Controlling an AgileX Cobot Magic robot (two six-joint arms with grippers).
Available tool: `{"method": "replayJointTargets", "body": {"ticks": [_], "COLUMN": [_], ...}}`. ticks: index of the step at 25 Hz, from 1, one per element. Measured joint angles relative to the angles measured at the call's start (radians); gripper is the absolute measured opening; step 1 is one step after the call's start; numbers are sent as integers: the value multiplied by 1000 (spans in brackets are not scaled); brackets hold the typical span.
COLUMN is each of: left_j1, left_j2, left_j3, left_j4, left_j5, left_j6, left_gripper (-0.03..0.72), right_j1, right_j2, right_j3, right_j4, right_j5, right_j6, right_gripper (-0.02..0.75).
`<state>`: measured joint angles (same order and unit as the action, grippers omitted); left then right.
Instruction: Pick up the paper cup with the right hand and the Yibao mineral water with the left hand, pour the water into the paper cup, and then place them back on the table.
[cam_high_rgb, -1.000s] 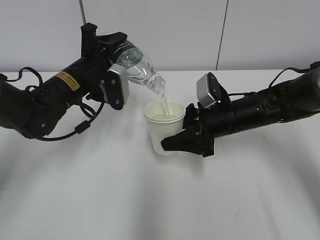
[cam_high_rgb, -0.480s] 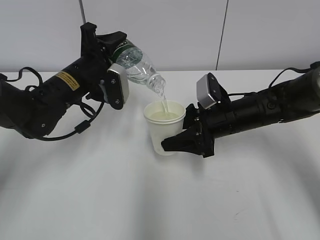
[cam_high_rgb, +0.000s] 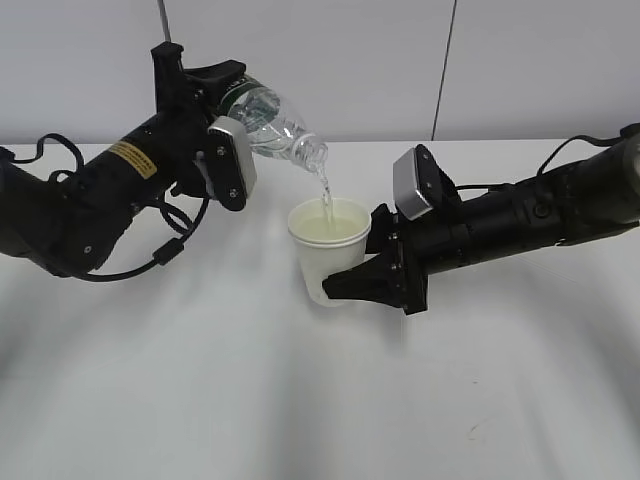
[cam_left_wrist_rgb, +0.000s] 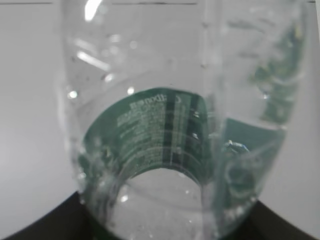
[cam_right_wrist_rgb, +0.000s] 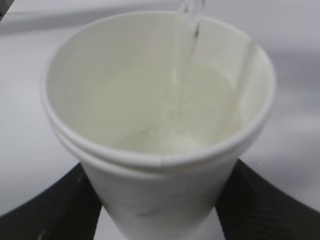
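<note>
The Yibao mineral water bottle, now tilted over the paper cup, will be released by my left gripper on the bare table (cam_high_rgb: 263, 308) between the black cable and the paper cup.
My left gripper (cam_high_rgb: 222, 88), on the arm with the yellow sticker, is shut on the Yibao mineral water bottle (cam_high_rgb: 275, 125) at its green label. The bottle is tilted neck-down to the right, and a thin stream of water falls from its mouth into the paper cup (cam_high_rgb: 328, 250). The bottle fills the left wrist view (cam_left_wrist_rgb: 165, 130), with the jaws dark at the bottom corners. My right gripper (cam_high_rgb: 350, 285) is shut on the white cup's lower body and holds it above the table (cam_high_rgb: 300, 400). In the right wrist view the cup (cam_right_wrist_rgb: 160, 165) holds water.
A black cable (cam_high_rgb: 175, 245) loops under the left arm near the table. Grey wall panels with dark seams stand behind the table's far edge (cam_high_rgb: 480, 142).
The left gripper has turned the bottle a little flatter, so its mouth sits higher above the cup. The stream is thinner. The cup and right arm have hardly moved.
</note>
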<state>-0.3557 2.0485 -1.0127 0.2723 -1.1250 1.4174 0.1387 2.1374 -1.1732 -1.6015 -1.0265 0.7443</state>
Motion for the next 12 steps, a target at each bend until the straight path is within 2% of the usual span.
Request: {"method": "replayJointTargets", "body": {"ticks": [3,6,9,12], "left_j1": [0,0,0,0], "left_j2": [2,3,4,4], "left_j3": [21,64,91,99], "left_j4": [-23,-27,-31,-53], "left_j5": [-5,-3,-1,-1], "left_j6": [-63,-184,-362,-600], "left_gripper": [364,364,364,364], "right_j1": [0,0,0,0], "right_j2": [0,0,0,0], "right_j3": [0,0,0,0], "right_j4": [24,68,112,126], "right_j5": [2,2,2,2], "right_j6": [-35,-76,-110,-131], "right_gripper": [473,473,473,473]}}
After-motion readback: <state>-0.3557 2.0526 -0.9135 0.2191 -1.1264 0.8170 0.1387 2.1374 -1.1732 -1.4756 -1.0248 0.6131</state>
